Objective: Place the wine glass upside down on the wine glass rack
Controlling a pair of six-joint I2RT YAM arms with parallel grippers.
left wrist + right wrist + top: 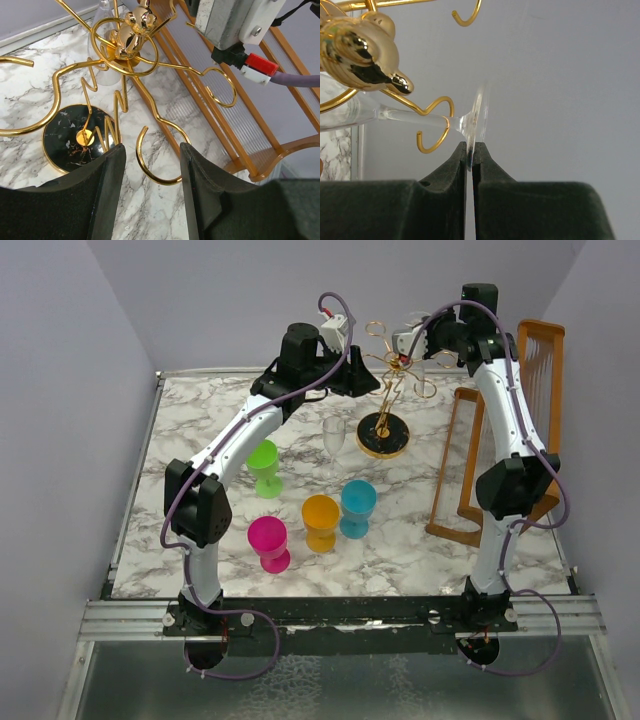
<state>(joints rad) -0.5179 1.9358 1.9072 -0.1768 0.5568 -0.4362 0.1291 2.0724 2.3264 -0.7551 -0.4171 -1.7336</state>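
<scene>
Next, my right gripper lets go of the wine glass with its foot resting on the ring-ended arm (418, 322) (449, 124) behind the gold bear top.
The gold wine glass rack (385, 390) stands on its round black base (383, 436) at the back middle of the table. My right gripper (408, 340) is beside the rack's top, shut on the foot of a clear wine glass (479, 117). The glass hangs upside down, and its stem (415, 117) crosses a ring-ended arm (437, 125) beside the gold bear top (360, 47). My left gripper (150, 160) is open and empty, with one gold ring end (160, 167) between its fingers. The glass bowl shows faintly behind the rack (100, 35).
A second clear glass (333, 440) stands left of the rack base. Green (265, 465), pink (268, 540), orange (320, 520) and blue (357, 505) goblets stand in the middle. A brown wooden slatted frame (540, 370) and its stand (465, 470) are at the right.
</scene>
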